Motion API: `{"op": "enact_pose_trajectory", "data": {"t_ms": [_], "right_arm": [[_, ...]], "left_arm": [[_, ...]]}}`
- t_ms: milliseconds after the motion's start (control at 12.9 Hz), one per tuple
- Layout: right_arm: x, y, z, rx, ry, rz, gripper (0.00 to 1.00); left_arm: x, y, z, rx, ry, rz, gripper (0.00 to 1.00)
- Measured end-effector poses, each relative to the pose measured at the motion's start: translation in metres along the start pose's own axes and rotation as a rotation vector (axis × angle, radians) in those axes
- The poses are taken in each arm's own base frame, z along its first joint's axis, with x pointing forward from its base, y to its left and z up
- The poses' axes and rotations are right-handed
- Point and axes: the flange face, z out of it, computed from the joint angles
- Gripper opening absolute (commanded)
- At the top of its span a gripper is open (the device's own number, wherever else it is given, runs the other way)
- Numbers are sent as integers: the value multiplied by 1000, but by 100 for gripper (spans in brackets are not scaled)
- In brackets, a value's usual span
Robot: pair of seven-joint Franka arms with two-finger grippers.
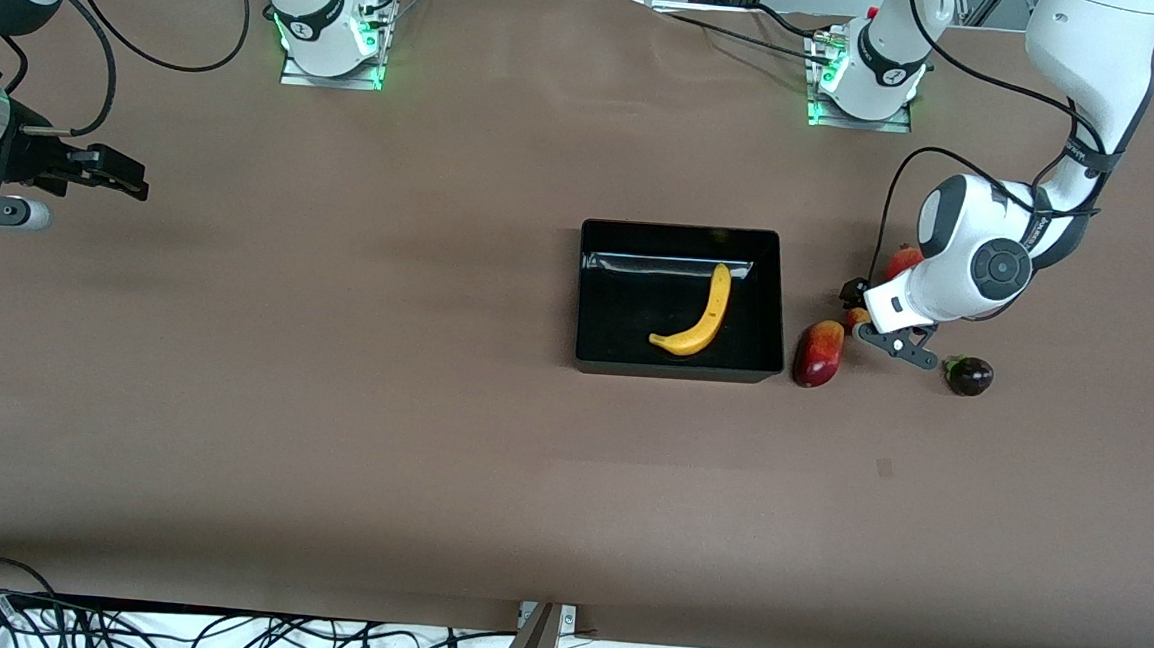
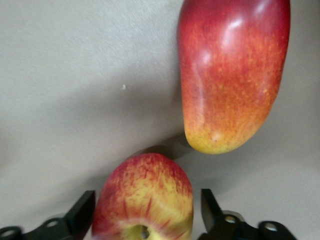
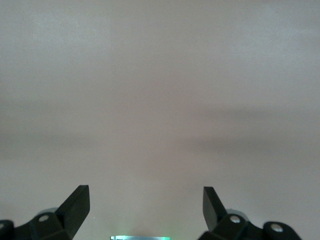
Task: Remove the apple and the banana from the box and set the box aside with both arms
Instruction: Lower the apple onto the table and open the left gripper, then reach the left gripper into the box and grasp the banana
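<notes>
My left gripper needs to next travel over to the near half of the yellow banana (image 1: 721, 297) inside the black box, and then close on it there.
The black box (image 1: 594, 295) sits mid-table with the yellow banana (image 1: 703, 317) lying in it. The red-and-yellow apple (image 1: 858, 317) (image 2: 145, 200) is on the table beside the box, toward the left arm's end. My left gripper (image 1: 857, 312) (image 2: 147, 210) is low around it, open, one finger (image 2: 82, 215) on each side of the apple, with a small gap at least on one side. My right gripper (image 1: 130, 178) (image 3: 146, 200) waits open and empty above bare table at the right arm's end.
A red-and-yellow mango (image 1: 818, 353) (image 2: 232, 75) lies between the box and the apple. A dark purple fruit (image 1: 969, 375) lies toward the left arm's end. Another red fruit (image 1: 904, 256) peeks out from under the left arm.
</notes>
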Motion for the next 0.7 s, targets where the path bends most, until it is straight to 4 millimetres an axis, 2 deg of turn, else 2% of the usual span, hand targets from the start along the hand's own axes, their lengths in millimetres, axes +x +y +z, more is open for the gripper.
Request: {"op": "enact_pose_trajectory", "data": {"t_ms": [155,232,309,387,464,541,619,696], "right_arm": [[0,0,0,0,0,0,100],[0,0,0,0,0,0,100],[0,0,0,0,0,0,100],[0,0,0,0,0,0,100],[0,0,0,0,0,0,100],[0,0,0,0,0,0,100],[0,0,0,0,0,0,100],[0,0,0,0,0,0,100]], "left_arm": [[5,-1,-31,19,29,0,100],[7,5,-58,26,32,2,100],[10,21,-89,27,41,-7,100],[14,46,-120,22,59,-20,100],[18,80,-146,22,80,-30,100],[21,117,-162,26,96,-47,100],[23,150,-168,29,105,-74,100],[24,179,-165,29,103,-102,100]]}}
